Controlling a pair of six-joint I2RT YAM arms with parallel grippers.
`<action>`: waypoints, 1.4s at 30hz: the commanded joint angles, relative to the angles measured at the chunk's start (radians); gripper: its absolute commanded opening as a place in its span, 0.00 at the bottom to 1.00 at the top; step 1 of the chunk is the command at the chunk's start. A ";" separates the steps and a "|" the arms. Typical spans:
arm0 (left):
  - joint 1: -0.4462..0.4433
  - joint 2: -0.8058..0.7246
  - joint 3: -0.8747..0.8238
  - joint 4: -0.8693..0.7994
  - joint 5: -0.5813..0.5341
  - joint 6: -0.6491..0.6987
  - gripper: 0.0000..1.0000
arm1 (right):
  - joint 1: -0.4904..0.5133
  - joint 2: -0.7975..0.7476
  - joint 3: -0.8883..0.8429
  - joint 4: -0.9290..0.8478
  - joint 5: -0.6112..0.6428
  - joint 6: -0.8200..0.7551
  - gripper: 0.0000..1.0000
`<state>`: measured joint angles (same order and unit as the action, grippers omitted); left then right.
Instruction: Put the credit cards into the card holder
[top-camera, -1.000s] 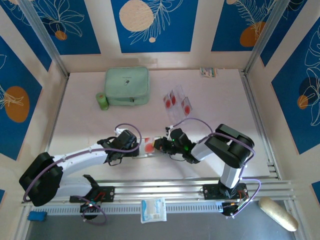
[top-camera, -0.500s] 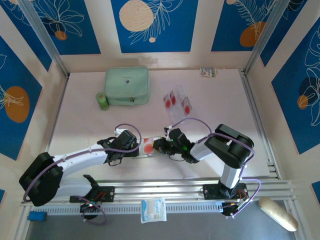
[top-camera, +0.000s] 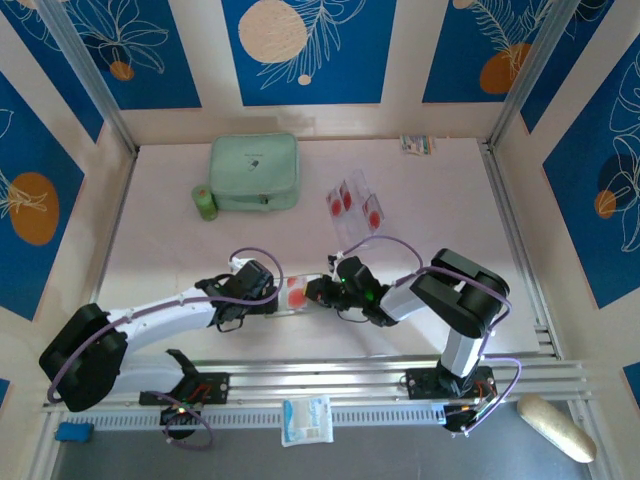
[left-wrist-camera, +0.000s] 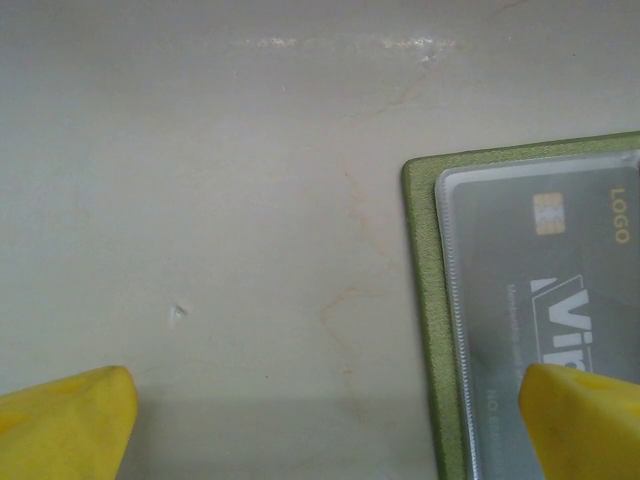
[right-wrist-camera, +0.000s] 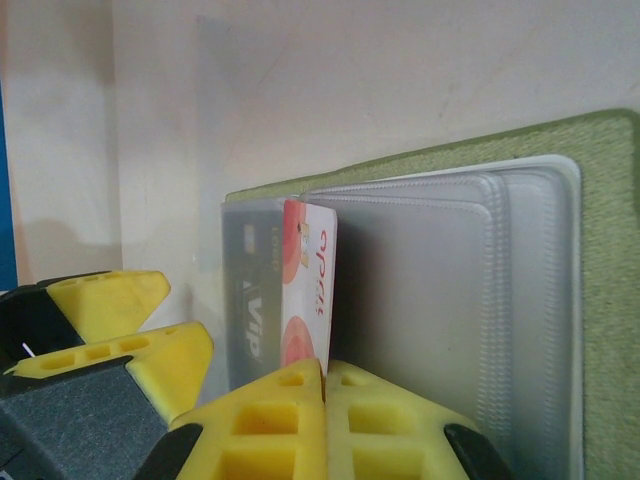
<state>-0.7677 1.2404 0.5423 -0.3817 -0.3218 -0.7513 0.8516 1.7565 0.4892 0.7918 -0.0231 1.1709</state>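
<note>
Next, I let go of the credit card with my right gripper against the dark VIP card's clear sleeve (top-camera: 291, 294) (right-wrist-camera: 298, 305) on the open card holder.
The olive-green card holder (right-wrist-camera: 600, 200) lies open on the table between the two grippers, its clear pockets facing up. My right gripper (right-wrist-camera: 327, 375) is shut on a credit card (right-wrist-camera: 310, 280) with red marks. The card stands on edge at the pockets, beside a dark VIP card (left-wrist-camera: 560, 280) that sits in a clear sleeve. My left gripper (left-wrist-camera: 325, 420) is open at the holder's left edge (left-wrist-camera: 425, 300), with one finger (left-wrist-camera: 585, 420) over the sleeve. Three more credit cards (top-camera: 350, 200) sit in a clear holder further back. In the top view the grippers meet around the held card (top-camera: 297, 292).
A large mint-green zip case (top-camera: 254, 172) and a small green roll (top-camera: 205, 203) sit at the back left. A small packet (top-camera: 417, 144) lies at the back wall. A white packet (top-camera: 306, 420) rests on the front rail.
</note>
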 joint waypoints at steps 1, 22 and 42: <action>0.008 0.009 -0.008 0.003 0.004 -0.002 0.98 | 0.014 -0.013 -0.009 -0.121 0.007 -0.013 0.00; 0.010 0.011 -0.019 0.015 0.005 -0.005 0.98 | 0.018 0.029 0.050 -0.176 -0.026 -0.018 0.00; 0.009 0.013 -0.023 0.015 -0.020 -0.024 0.98 | 0.013 -0.003 0.118 -0.346 -0.076 -0.091 0.40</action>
<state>-0.7677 1.2476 0.5335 -0.3737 -0.3225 -0.7551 0.8673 1.7638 0.6113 0.6323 -0.0921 1.1389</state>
